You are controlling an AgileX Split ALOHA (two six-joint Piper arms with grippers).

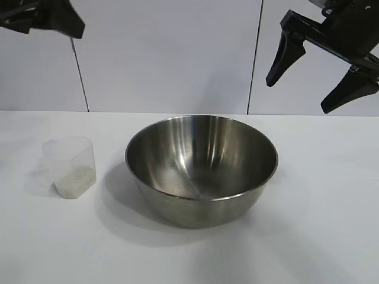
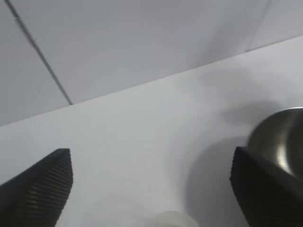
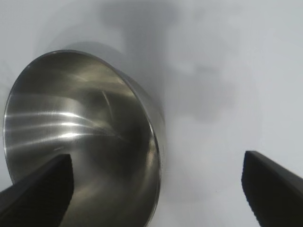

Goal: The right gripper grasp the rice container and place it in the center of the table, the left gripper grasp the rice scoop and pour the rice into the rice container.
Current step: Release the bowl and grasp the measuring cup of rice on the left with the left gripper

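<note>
The rice scoop's clear handle [image 1: 49, 148] is on the side away from the steel bowl. Next, I move my left gripper over to it and close there.
The rice container [image 1: 195, 148], a wide shiny steel bowl, stands upright at the middle of the white table [image 1: 320, 236], and I see nothing in it. To its left the rice scoop [image 1: 71, 165], a small clear plastic cup, stands with a low layer of rice [image 1: 75, 179] in its bottom. My right gripper [image 1: 300, 94] hangs open, high above the bowl's right side. In the right wrist view the open right gripper [image 3: 156, 163] straddles the bowl [image 3: 71, 123] rim from far above. My left gripper [image 2: 150, 161] is open and empty, high over the scoop [image 2: 173, 220], with the bowl [image 2: 279, 137] to one side.
A white panelled wall [image 1: 166, 53] closes the back of the table. Only a corner of the left arm [image 1: 41, 15] shows at the exterior view's top left.
</note>
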